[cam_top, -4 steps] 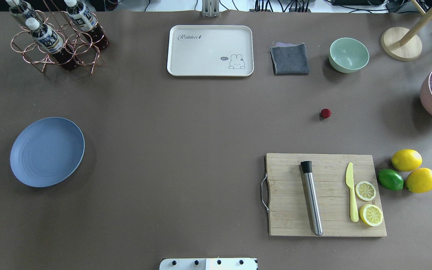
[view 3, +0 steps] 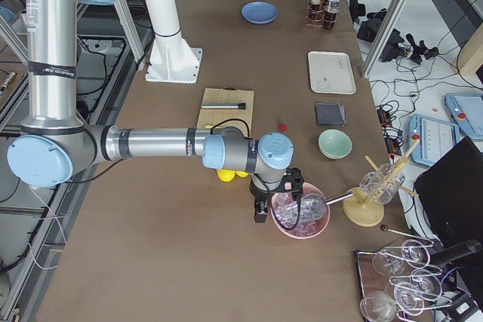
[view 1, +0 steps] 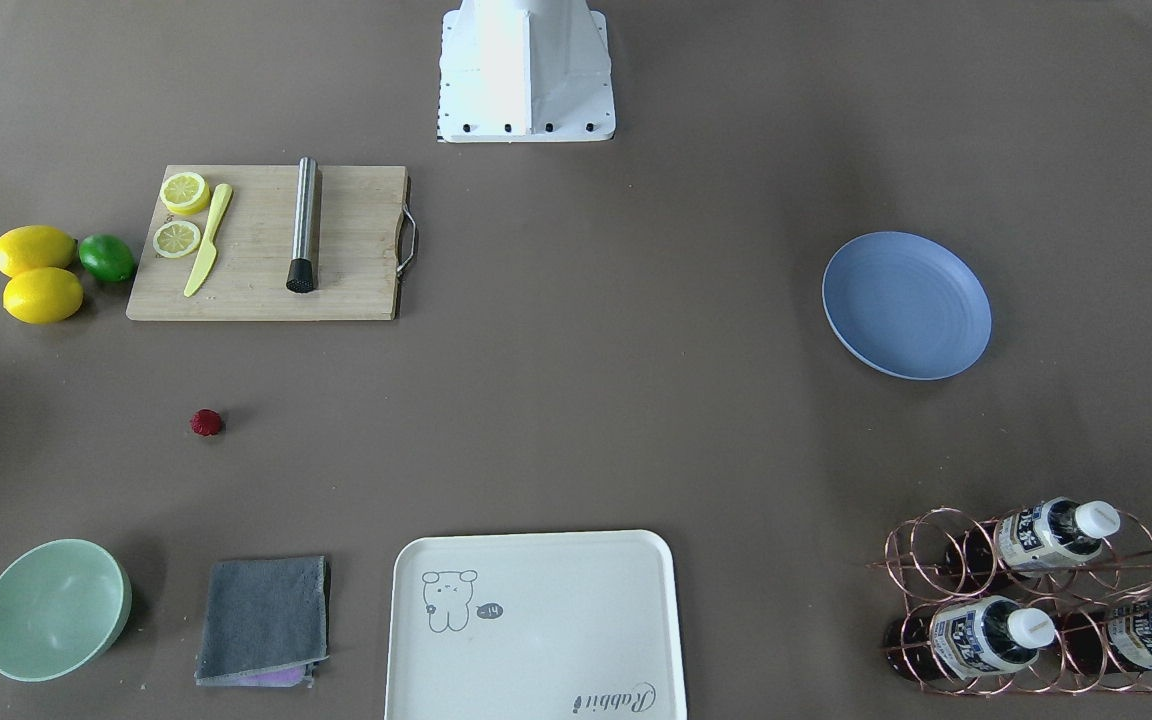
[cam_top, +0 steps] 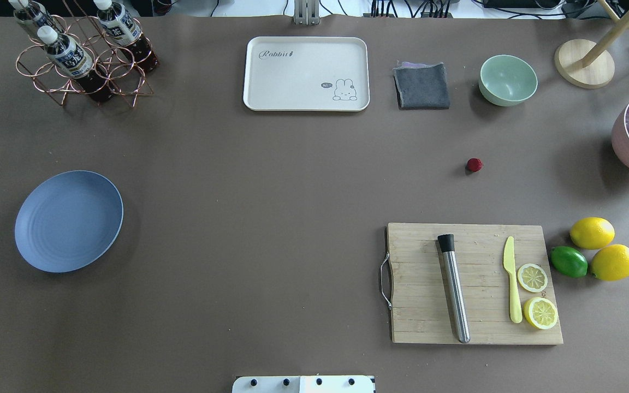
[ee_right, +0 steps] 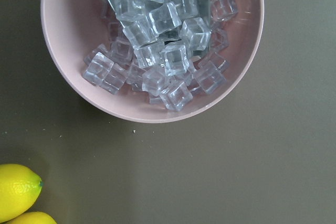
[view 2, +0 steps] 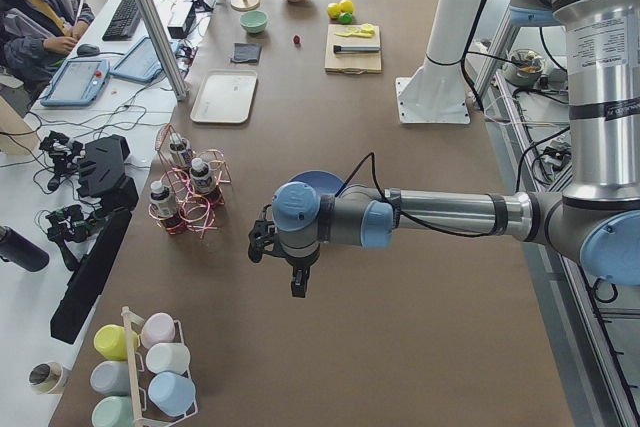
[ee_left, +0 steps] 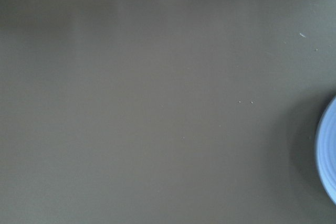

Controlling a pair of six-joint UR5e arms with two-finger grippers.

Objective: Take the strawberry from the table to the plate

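Note:
Next, my left gripper goes to the blue plate's rim (view 1: 990, 316) (ee_left: 318, 145), on the side farthest from the cutting board. It should close there.
The strawberry (cam_top: 474, 165) (view 1: 206, 423) (view 3: 282, 127) is a tiny dark-red berry lying on the brown table (cam_top: 292, 218), right of centre and beyond the cutting board. The blue plate (cam_top: 69, 220) (view 1: 906, 305) (view 3: 259, 12) sits alone at the table's left side; its rim (ee_left: 328, 156) shows at the left wrist view's right edge. My left gripper (view 2: 297, 282) hangs over the table near the plate, seen only from the side, so I cannot tell its state. My right gripper (view 3: 260, 213) hovers by the pink ice bowl, far from the strawberry, its state likewise unclear.
A wooden cutting board (cam_top: 473, 284) carries a metal rod, a yellow knife and lemon slices. Two lemons (cam_top: 592, 232) and a lime (cam_top: 569, 261) lie to its right. A pink bowl of ice (ee_right: 152, 45), mint bowl (cam_top: 508, 79), grey cloth (cam_top: 422, 86), cream tray (cam_top: 306, 73) and bottle rack (cam_top: 82, 57) line the edges.

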